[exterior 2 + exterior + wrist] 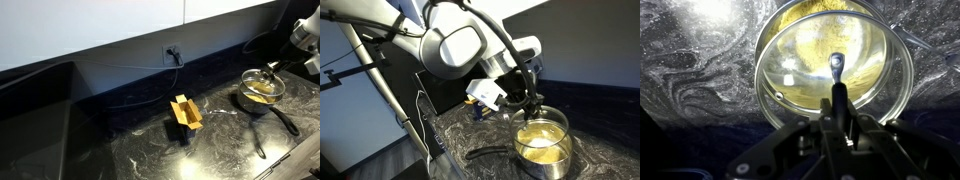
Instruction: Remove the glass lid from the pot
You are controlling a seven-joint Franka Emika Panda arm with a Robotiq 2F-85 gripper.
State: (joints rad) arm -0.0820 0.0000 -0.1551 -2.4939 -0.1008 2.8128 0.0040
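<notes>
The robot's gripper should set the glass lid, now tilted over the steel pot, free on the counter point(489, 132) between the pot's handle and the blue-and-yellow box.
The glass lid point(800, 60) fills the wrist view, with its small central knob point(837, 65) and the yellowish inside of the pot behind it. My gripper point(840, 120) is shut on the dark handle piece that runs from the knob. In both exterior views the lid point(542, 128) point(260, 80) is tilted, with one edge raised over the steel pot point(548, 155) point(262, 98). The gripper point(532, 102) point(278, 68) is at the lid's upper side. The pot's long dark handle point(485, 152) point(286, 121) lies along the counter.
The pot stands on a dark marbled counter point(120, 140). A small blue-and-yellow box point(183, 113) point(485, 95) stands to one side of the pot. A wall socket with a cable point(172, 52) is on the back wall. The counter edge is close to the pot point(450, 160).
</notes>
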